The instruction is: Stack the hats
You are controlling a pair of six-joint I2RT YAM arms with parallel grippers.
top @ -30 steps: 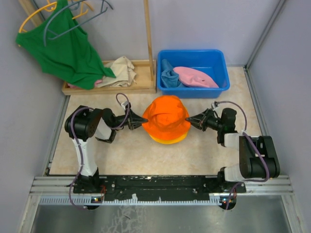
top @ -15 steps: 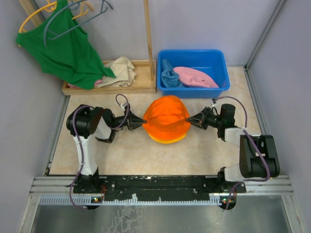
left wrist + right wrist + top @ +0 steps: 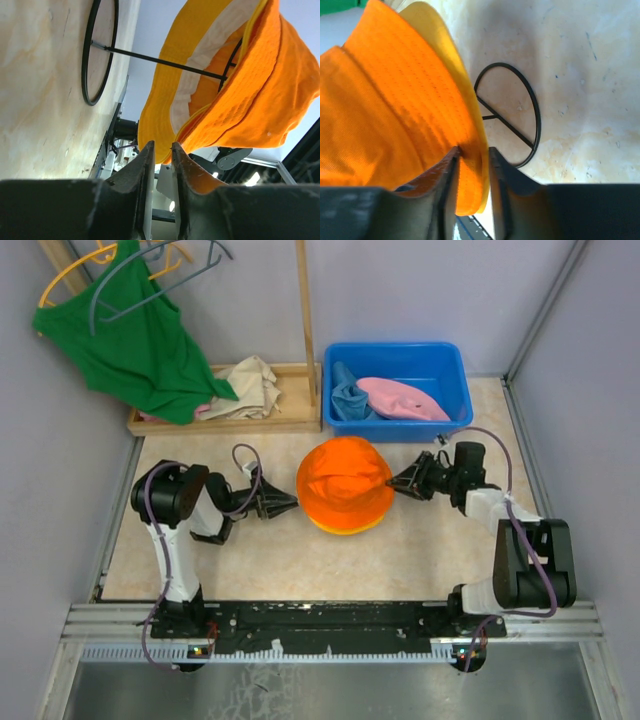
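The edge of the yellow-orange hat pokes out past the orange hat at the front, so my right gripper should grab the orange hat's edge nearer the front [image 3: 378, 509].
A bright orange hat [image 3: 343, 480] with a yellow underside to its brim sits on a black wire stand [image 3: 512, 120] in the middle of the floor. My left gripper [image 3: 293, 504] is just left of the orange hat, clear of the brim. Its fingers stand a narrow gap apart with nothing between them [image 3: 162, 145]. My right gripper [image 3: 392, 483] is at the orange hat's right side. Its fingers have loosened, with the brim between them [image 3: 473, 149]. A light blue hat [image 3: 350, 398] and a pink hat [image 3: 403, 398] lie in the blue bin [image 3: 395, 348].
A green tank top [image 3: 140, 350] hangs on a hanger at the back left, above a wooden tray [image 3: 290, 422] holding a beige cloth [image 3: 250, 385]. Grey walls close in both sides. The stand's ring base [image 3: 100, 50] rests on the floor under the orange hat.
Both grippers have opened a little. The left one let go of the brim and drew back to the left. The right one shifted slightly right. The orange hat has settled rounder on the stand.
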